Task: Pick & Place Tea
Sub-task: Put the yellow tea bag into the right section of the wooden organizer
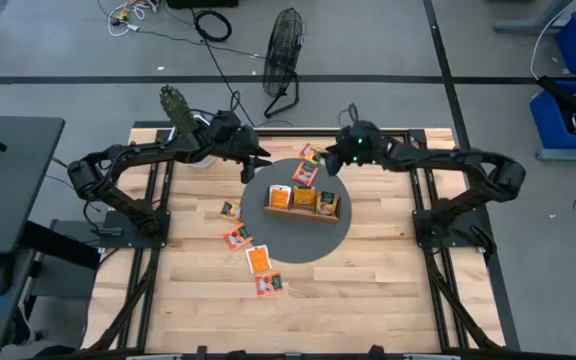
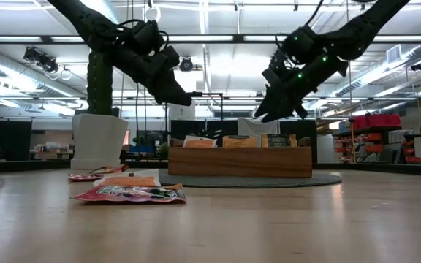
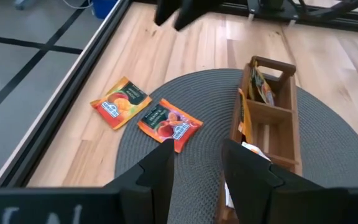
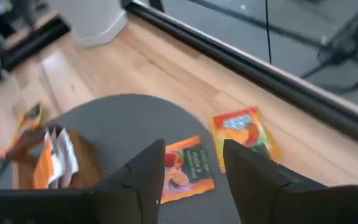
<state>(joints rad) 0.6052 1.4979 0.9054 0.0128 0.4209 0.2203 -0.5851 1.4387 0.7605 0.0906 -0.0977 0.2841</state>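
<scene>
Next, my right gripper grabs the dark green end (image 1: 316, 157) (image 4: 261, 151) of the orange tea sachet lying on the wood just beyond the grey mat.
A brown wooden tray (image 1: 303, 207) stands on a round grey mat (image 1: 298, 245) with orange sachets upright in its compartments. One orange tea sachet (image 1: 305, 172) lies flat on the mat's far part and another (image 1: 311, 153) on the wood just beyond it. Several more sachets (image 1: 238, 237) lie flat left of the mat. My left gripper (image 1: 258, 165) hovers open above the mat's far-left edge (image 3: 197, 155). My right gripper (image 1: 330, 160) hovers open above the two far sachets (image 4: 188, 169) (image 4: 241, 132). In the low view both grippers (image 2: 185, 101) (image 2: 263, 113) hang clear of the table.
A white pot with a green cactus (image 1: 180, 112) stands at the table's far-left corner, behind my left arm. The table's black frame rail (image 4: 278, 81) runs along the far edge. Bare wood (image 1: 388, 280) lies to the right of the mat and toward the near edge.
</scene>
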